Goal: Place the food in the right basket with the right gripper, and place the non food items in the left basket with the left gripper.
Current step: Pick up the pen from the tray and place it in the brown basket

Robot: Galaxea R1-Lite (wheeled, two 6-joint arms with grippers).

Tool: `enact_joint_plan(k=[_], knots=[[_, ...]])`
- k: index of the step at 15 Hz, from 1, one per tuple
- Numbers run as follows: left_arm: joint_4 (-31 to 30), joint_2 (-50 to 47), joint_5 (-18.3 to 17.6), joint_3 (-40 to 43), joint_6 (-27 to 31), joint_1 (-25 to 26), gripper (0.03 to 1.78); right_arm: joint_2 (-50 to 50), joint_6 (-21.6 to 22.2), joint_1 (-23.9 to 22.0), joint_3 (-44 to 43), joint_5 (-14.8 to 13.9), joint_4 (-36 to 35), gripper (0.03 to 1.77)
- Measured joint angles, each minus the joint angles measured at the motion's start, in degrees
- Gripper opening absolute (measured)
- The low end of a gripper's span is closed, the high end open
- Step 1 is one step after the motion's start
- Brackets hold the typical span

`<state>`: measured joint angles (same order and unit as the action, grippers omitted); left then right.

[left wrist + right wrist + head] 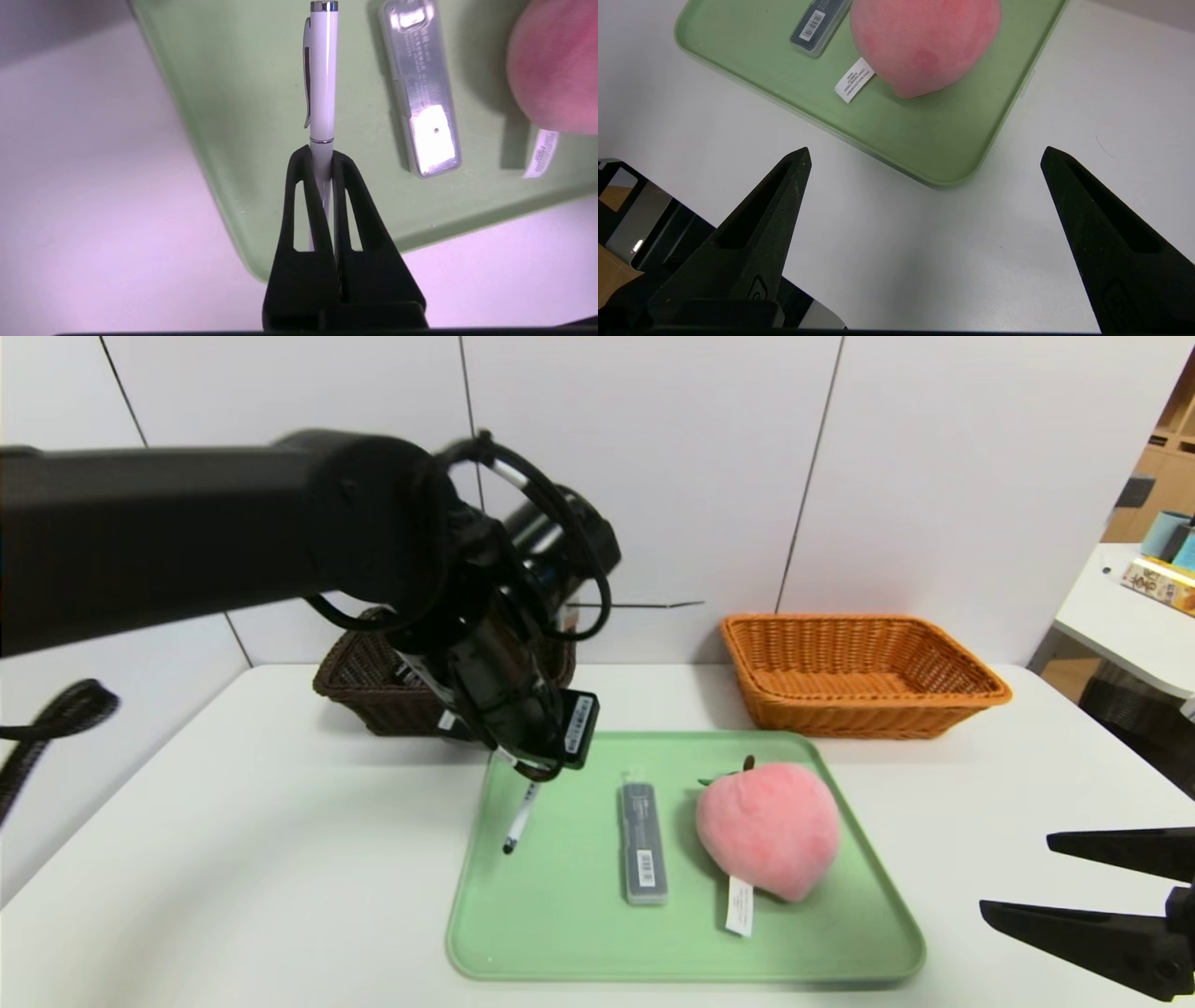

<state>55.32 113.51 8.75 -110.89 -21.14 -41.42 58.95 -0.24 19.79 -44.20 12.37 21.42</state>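
Note:
My left gripper needs to release the white pen inside the dark brown basket (477,679), near the basket's front side.
My left gripper (321,156) is shut on a white pen (322,70), which hangs from it over the left part of the green tray (560,933); in the head view the pen (519,819) points down below the gripper (534,771). A grey clear-lidded case (643,843) lies in the tray's middle, and a pink plush peach (767,827) with a white tag sits to its right. The dark brown basket (359,686) stands at the back left, the orange basket (854,672) at the back right. My right gripper (1013,875) waits open at the table's near right, off the tray.
The tray lies on a white table (233,859) against a white panelled wall. A second table with boxes (1158,583) stands off to the far right. The left arm's bulk hides part of the brown basket.

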Motion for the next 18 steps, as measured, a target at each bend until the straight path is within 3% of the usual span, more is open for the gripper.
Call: enact_joint_plan(k=[4, 10, 18], knots=[[-3.0, -7.7, -1.3, -0.2, 16.0, 6.0, 0.06, 0.0, 0.0, 0.0, -0.3, 0.0, 0.0, 1.7], [-11.8, -9.8, -15.3, -0.3, 41.1, 19.2, 0.06, 0.0, 0.0, 0.0, 0.2, 0.1, 0.0, 1.7], [-22.6, -1.5, -21.2, -0.3, 70.1, 26.0, 0.06, -0.5, 0.0, -0.4, 1.1, 0.0, 0.0, 1.7]])
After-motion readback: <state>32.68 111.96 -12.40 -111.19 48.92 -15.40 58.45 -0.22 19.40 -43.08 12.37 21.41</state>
